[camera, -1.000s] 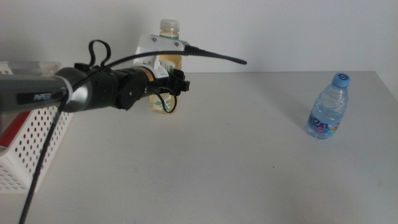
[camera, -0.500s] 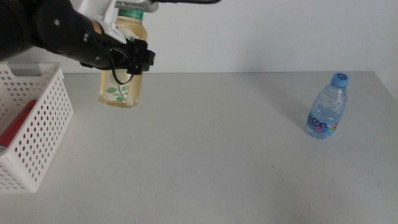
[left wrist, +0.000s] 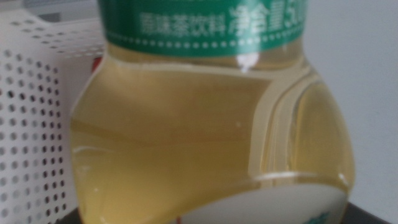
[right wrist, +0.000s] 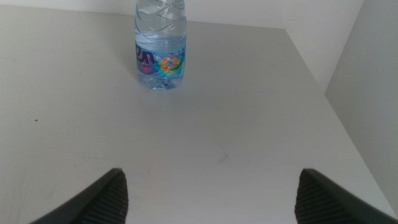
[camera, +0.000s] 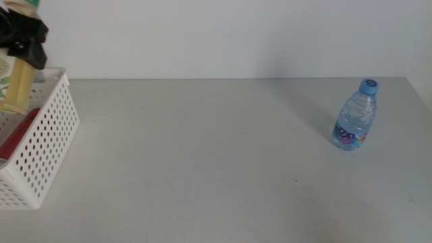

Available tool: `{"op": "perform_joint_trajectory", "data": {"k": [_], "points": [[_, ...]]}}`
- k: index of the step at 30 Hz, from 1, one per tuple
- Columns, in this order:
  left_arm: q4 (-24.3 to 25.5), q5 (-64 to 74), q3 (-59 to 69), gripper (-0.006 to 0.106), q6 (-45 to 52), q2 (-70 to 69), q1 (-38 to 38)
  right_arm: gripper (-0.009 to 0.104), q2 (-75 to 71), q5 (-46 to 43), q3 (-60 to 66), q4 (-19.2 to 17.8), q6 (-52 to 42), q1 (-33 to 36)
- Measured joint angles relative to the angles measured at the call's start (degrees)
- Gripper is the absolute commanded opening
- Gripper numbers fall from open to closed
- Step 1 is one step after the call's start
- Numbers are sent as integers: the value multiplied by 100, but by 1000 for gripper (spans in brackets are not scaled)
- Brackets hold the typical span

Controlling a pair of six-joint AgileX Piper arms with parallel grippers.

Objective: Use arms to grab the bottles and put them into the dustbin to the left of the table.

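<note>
Next, my left gripper lets go of the yellow tea bottle beside the red can inside the white perforated dustbin (camera: 8, 130).
My left gripper (camera: 24, 38) is at the far left edge of the middle view, shut on the yellow tea bottle (camera: 15, 85), which hangs over the white perforated basket (camera: 50, 132). The left wrist view is filled by that bottle (left wrist: 205, 130) with its green label band, and the basket wall (left wrist: 34, 106) shows behind it. A red can (camera: 16, 138) lies inside the basket. The clear blue-capped water bottle (camera: 355, 116) stands upright at the right of the table (camera: 202, 155). My right gripper (right wrist: 208, 190) is open, with the water bottle (right wrist: 160, 46) a short way beyond its jaws, untouched.
The table's right edge (right wrist: 323, 93) runs close past the water bottle. The basket takes up the table's left end. A white wall stands behind the table.
The left arm has carried the tea bottle up and left from the back of the table to above the basket. The water bottle has not moved.
</note>
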Motion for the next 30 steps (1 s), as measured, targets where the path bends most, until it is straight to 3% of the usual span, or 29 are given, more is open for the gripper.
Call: {"op": "perform_joint_trajectory", "data": {"k": [11, 24, 27, 30], "points": [[75, 167, -51, -2, 740, 463, 1523, 75, 0, 0, 0, 0, 0, 0], [360, -493, -51, -2, 845, 2149, 1690, 75, 0, 0, 0, 5, 0, 0], [366, -499, -51, 3, 845, 2393, 1690, 75, 0, 0, 0, 5, 0, 0], [345, -507, -51, 16, 852, 2571, 1690, 75, 0, 0, 0, 5, 0, 0]]}}
